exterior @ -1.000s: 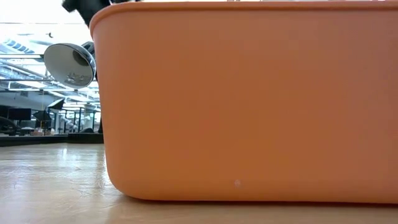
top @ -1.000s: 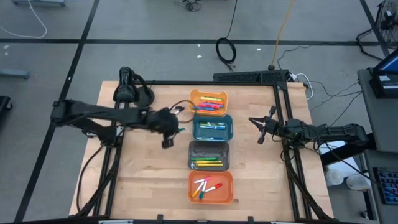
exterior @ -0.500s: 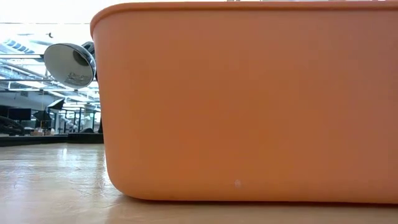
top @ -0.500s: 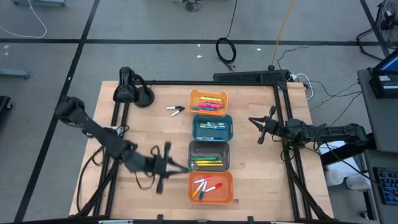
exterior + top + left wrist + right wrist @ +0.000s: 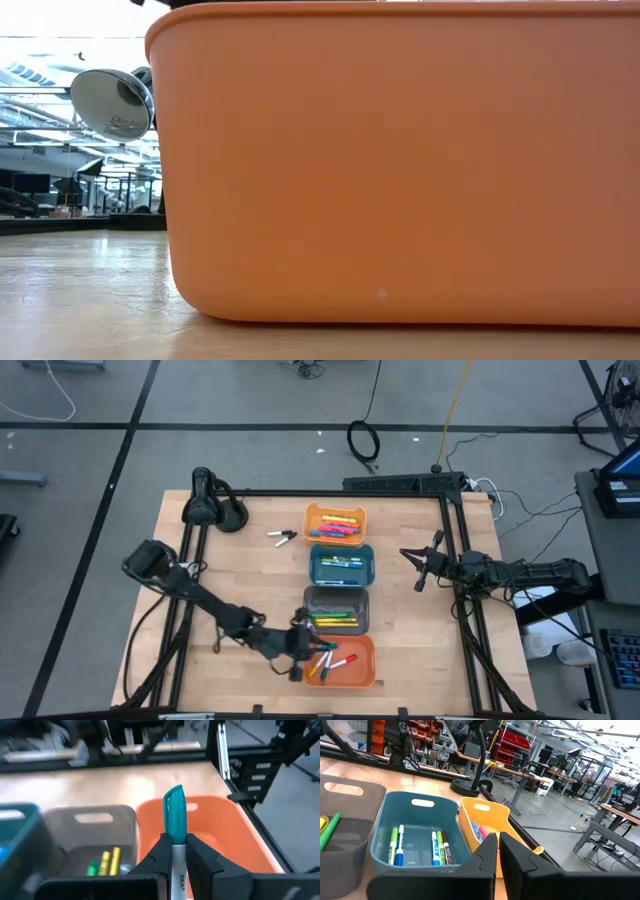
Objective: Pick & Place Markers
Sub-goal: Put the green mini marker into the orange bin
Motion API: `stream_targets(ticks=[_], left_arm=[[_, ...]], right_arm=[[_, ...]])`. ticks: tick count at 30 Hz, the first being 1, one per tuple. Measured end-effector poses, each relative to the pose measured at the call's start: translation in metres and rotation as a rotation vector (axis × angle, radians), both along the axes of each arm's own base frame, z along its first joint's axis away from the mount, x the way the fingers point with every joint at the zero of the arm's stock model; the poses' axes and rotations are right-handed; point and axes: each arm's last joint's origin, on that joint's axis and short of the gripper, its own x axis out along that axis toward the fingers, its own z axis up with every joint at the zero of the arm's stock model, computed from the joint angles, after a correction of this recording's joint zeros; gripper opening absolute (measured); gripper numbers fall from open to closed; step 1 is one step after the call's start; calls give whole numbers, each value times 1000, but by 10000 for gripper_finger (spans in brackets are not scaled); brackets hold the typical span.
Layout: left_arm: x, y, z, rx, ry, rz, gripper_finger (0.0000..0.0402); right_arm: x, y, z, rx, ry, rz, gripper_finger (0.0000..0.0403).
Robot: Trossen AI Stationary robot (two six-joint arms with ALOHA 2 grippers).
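Next, my left gripper drops the teal-capped marker on the orange bin's bare bottom [image 5: 350, 675], in front of the red-capped marker.
My left gripper [image 5: 303, 645] [image 5: 176, 840] is shut on a marker with a teal cap [image 5: 175, 815], at the left rim of the orange bin [image 5: 362, 676] [image 5: 225, 830] nearest the table's front. Several markers lie in that bin, and others lie in the grey bin [image 5: 312, 600], the teal bin [image 5: 320, 572] and the light orange bin [image 5: 314, 518], which stand in a row toward the far edge. Two loose markers [image 5: 282, 537] lie flat on the table left of the light orange bin. My right gripper [image 5: 415, 567] [image 5: 498, 846] waits shut at the table's right side. My left gripper pinches the marker's white barrel [image 5: 178, 857] between its two fingers, just behind the teal cap. The marker lies along the fingers, its capped end sticking out past the fingertips toward the orange bin. It is lifted clear of the table, roughly level and tipped slightly down.
A black stand with a round head [image 5: 205, 505] [image 5: 112, 100] sits at the table's far left corner. Black frame rails [image 5: 455, 560] run along the table's left, right and far sides. The orange bin's wall [image 5: 400, 160] fills the low view. Bare wood [image 5: 230, 575] lies left of the bins.
My left gripper, shut on the teal-capped marker, has swung from beside the teal bin toward the table's near edge and then right, to the orange bin's left rim. It has turned to point toward the bins. The marker has travelled with it, clear of the table.
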Motion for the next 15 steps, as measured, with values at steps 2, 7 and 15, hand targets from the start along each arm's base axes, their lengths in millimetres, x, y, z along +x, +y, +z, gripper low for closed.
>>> stream_targets(ticks=[2, 7, 15], left_arm=[[13, 0, 2, -23, 61, 3, 35], [44, -1, 15, 25, 313, 19, 35], [75, -17, 13, 72, 470, 9, 35]], right_arm=[[0, 0, 0, 0, 0, 0, 11], [0, 0, 0, 0, 0, 0, 11], [0, 0, 0, 0, 0, 0, 11]])
